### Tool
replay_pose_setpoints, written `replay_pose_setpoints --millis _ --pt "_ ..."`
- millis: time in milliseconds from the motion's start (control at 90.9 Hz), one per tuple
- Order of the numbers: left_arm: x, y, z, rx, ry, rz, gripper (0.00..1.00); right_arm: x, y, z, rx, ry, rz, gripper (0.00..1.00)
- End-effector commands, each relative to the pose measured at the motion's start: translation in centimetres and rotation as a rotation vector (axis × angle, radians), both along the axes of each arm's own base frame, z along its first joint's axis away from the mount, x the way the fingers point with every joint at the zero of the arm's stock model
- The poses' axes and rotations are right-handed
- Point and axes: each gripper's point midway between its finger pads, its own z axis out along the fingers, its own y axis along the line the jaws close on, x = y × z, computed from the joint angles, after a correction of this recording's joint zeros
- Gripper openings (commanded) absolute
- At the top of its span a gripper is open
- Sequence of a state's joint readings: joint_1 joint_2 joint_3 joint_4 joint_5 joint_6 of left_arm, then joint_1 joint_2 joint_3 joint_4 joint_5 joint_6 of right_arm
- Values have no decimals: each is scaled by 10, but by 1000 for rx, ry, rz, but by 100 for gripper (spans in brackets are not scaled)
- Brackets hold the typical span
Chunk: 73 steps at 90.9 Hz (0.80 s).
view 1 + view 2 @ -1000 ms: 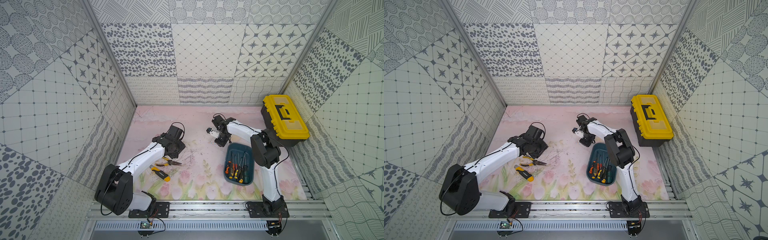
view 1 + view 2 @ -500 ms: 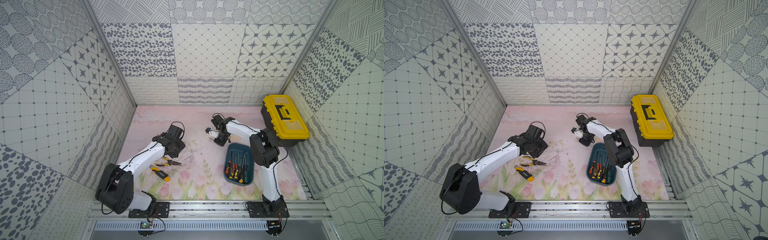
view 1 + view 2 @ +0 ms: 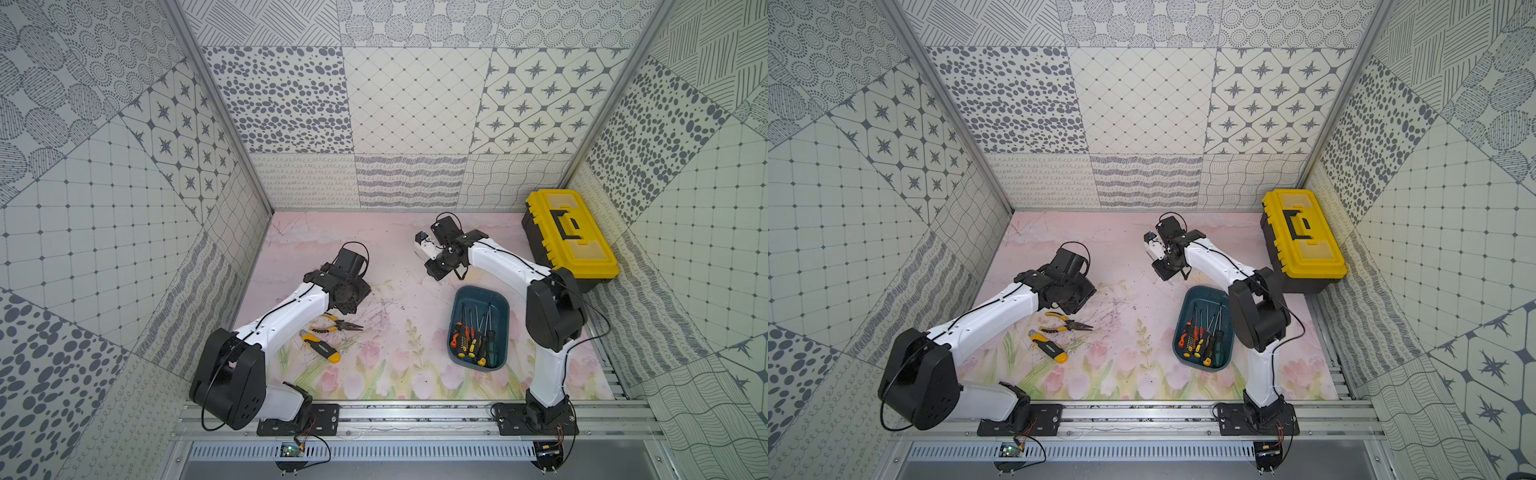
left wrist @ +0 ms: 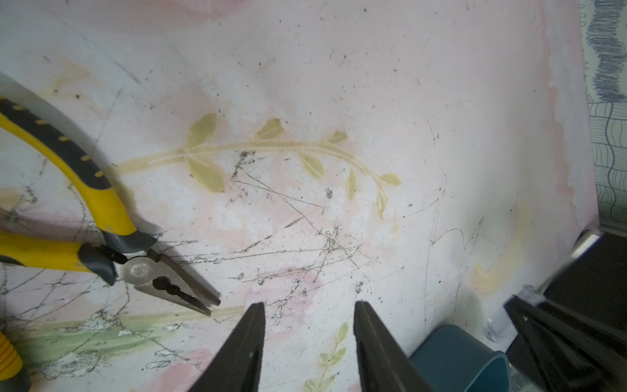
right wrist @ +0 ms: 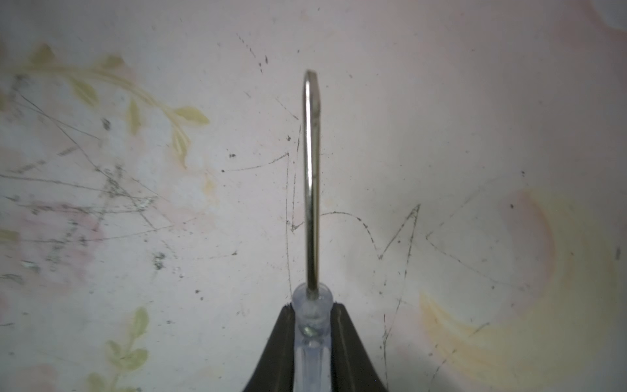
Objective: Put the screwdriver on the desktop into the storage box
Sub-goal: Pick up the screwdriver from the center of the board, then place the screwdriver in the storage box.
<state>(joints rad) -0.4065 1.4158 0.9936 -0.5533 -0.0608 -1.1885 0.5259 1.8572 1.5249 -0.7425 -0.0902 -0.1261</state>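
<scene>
My right gripper will let go of the clear screwdriver between the black and yellow handles in the storage box [image 3: 471, 332].
My right gripper [image 5: 311, 312] is shut on a screwdriver [image 5: 311, 183] with a clear handle, and its metal shaft sticks straight out past the fingertips over the pink desktop [image 3: 399, 257]. In both top views that gripper [image 3: 436, 272] [image 3: 1165, 272] hovers just behind the teal storage box [image 3: 457, 299] [image 3: 1187, 299]. Several screwdrivers [image 3: 473, 336] lie inside the box. My left gripper [image 4: 308, 307] is open with nothing between its fingers, over bare desktop left of the box. The left wrist view also catches the box corner [image 4: 454, 353] and the held screwdriver [image 4: 583, 244].
Yellow-handled pliers [image 3: 332, 326] [image 4: 101, 210] and a yellow and black utility knife [image 3: 321, 345] lie on the desktop by the left arm. A black toolbox with a yellow lid [image 3: 569, 245] stands at the back right. Patterned walls close in three sides.
My right gripper's jaws have drawn shut on the screwdriver's clear handle. That arm has risen and shifted a little; my left arm has hardly moved.
</scene>
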Motion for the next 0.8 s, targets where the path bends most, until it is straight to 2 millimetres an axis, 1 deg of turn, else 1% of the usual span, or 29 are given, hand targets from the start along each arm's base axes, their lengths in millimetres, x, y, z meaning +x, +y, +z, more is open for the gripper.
replay_pose_setpoints --millis 0,11,33,88,121,165,220,275,341,396,440,506,627,715,759,792 --pt "-2 -3 6 24 -16 -31 47 -9 -12 56 215 -64 -288 0" --pt "-2 -4 6 25 -17 -32 47 -13 -15 55 220 -57 -313 0" --pt "-2 -5 6 27 -18 -35 47 -19 -22 62 240 -61 -357 0" --pt "-3 -9 5 33 -15 -47 47 -38 -44 64 254 -53 -480 0" --pt "-4 -14 4 36 -14 -57 47 -52 -61 65 267 -35 -583 0" --pt "-6 -19 2 39 -9 -69 47 -72 -77 60 265 11 -676 0" --pt "-7 -26 1 42 -6 -86 47 -95 -94 48 254 77 -777 0" --pt "-8 -34 -1 44 3 -101 47 -121 -106 32 215 160 -837 0" --pt "-11 -43 -3 48 12 -121 47 -147 -116 11 175 253 -901 0" --pt "-14 -50 -4 51 16 -136 47 -163 -119 -9 153 321 -938 0" --pt "-16 -55 -5 52 20 -143 47 -168 -118 -20 157 356 -956 0" --pt "-19 -59 -5 58 24 -152 47 -171 -113 -37 169 398 -970 0" --pt "-26 -61 -1 74 25 -158 47 -165 -98 -59 198 454 -956 0" --pt "-31 -57 2 91 19 -152 47 -158 -92 -67 199 462 -944 0" --pt "-33 -55 3 97 16 -150 47 -155 -92 -70 189 456 -944 5" --pt "-35 -52 4 102 15 -144 47 -153 -94 -71 178 449 -946 16"
